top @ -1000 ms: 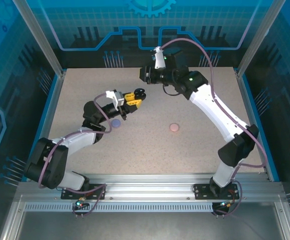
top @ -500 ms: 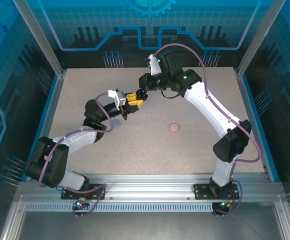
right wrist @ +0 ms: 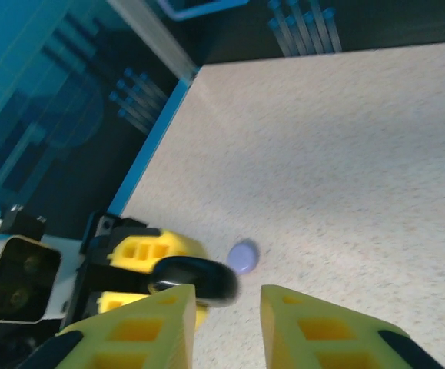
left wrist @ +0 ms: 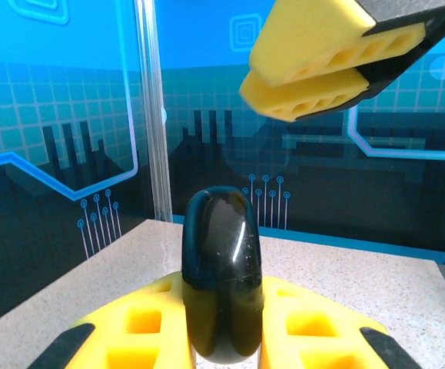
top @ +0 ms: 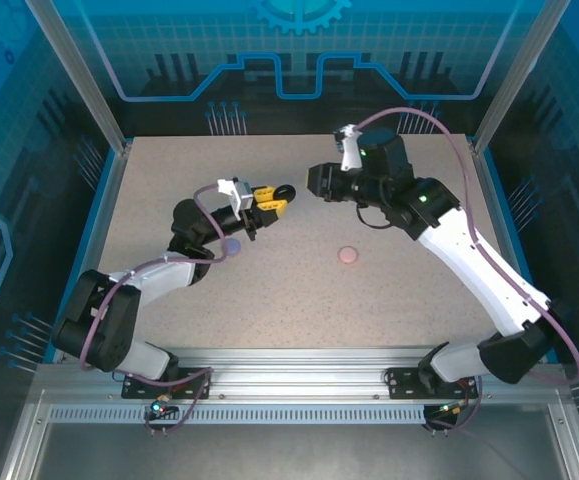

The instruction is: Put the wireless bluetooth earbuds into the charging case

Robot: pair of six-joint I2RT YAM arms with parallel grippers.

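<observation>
My left gripper is going to set the black round charging case down. It will go on the table (top: 288, 246) between the purple and pink round cases.
My left gripper (top: 272, 198) is shut on a glossy black round charging case (top: 283, 191), held above the table left of centre. In the left wrist view the case (left wrist: 222, 269) stands edge-on between the yellow pads (left wrist: 130, 327), its lid seam closed. My right gripper (top: 314, 181) hovers just right of the case, apart from it. In the right wrist view that gripper (right wrist: 228, 330) stands open with nothing between its fingers, and the black case (right wrist: 195, 280) lies just beyond its left finger. The earbuds are hidden.
A purple round case (top: 231, 245) lies on the table below the left gripper and appears as a purple disc (right wrist: 243, 255) in the right wrist view. A pink round case (top: 347, 255) lies near the middle. Blue-edged walls ring the table.
My right gripper has pulled back to the right, away from the black case, and its jaws have parted. The left gripper has kept the case almost still.
</observation>
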